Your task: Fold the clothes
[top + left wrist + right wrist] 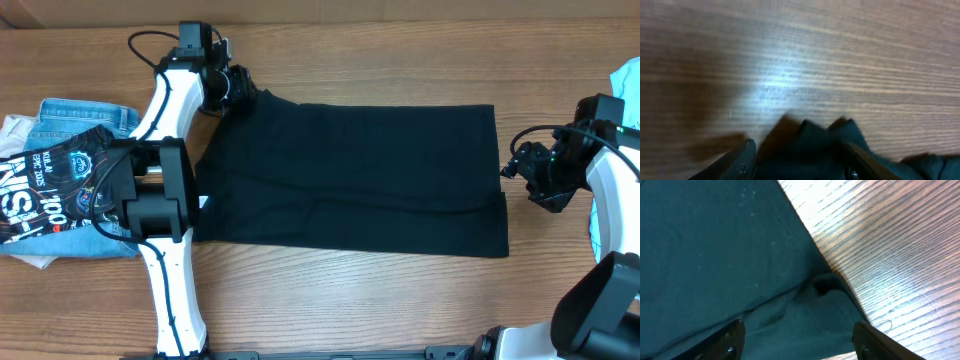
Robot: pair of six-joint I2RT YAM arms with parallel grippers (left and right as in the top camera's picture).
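The garment's far corner is bunched between the left gripper's open fingers, so the robot should shift that gripper slightly and close it on the corner's side edge (782,156) before folding toward the front.
The clothes (350,175), a plain black garment, lie spread flat across the middle of the wooden table. My left gripper (240,88) is at the garment's far left corner. In the left wrist view that bunched corner (815,145) sits between the fingers of the left gripper (800,162), whose jaws stand apart. My right gripper (515,172) is at the garment's right edge. In the right wrist view the right gripper (800,340) is open well above the black cloth (715,255), with a small fold (822,285) near the edge.
A pile of other clothes lies at the left edge: a black shirt with white lettering (40,185) on top of blue denim (85,115). A light-blue fabric (628,80) shows at the right edge. Bare wood (350,300) runs along the front.
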